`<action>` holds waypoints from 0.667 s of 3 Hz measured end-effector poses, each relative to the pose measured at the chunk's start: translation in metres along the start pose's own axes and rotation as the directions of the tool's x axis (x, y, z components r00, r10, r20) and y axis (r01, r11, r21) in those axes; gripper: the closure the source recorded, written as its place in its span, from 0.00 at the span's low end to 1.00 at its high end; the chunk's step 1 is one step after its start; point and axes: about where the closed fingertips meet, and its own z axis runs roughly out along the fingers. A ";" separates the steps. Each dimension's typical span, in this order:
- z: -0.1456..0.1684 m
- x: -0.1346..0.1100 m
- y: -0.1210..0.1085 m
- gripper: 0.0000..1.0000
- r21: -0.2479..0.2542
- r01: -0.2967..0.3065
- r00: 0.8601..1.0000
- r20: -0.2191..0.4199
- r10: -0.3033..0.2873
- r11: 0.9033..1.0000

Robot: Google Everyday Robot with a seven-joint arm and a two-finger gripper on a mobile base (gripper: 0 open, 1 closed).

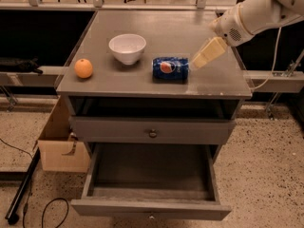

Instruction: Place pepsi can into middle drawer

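Note:
Next, my gripper grabs the end of the pepsi can (184,69) that is farther away from the white bowl.
The pepsi can (170,68) lies on its side on the grey cabinet top (166,27), right of centre, with its round logo facing me. My gripper (196,63) reaches in from the upper right on a white arm, angled down and to the left. Its cream tip is just right of the can's right end, very close to it, and I cannot tell if they touch. The middle drawer (151,207) is pulled out at the bottom of the cabinet. Its dark floor is bare and it has a tiny pale knob on its front.
A white bowl (127,48) stands left of the can, and an orange (83,68) lies near the top's left edge. A shut, shallower drawer front with a dark knob (152,133) sits above the open drawer. A cardboard box (61,151) and cables lie on the floor at the left.

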 end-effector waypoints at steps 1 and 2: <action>0.025 -0.003 -0.009 0.00 -0.022 0.001 1.000 -0.013 -0.001 1.000; 0.045 -0.001 -0.011 0.00 -0.045 -0.009 1.000 -0.018 0.009 0.999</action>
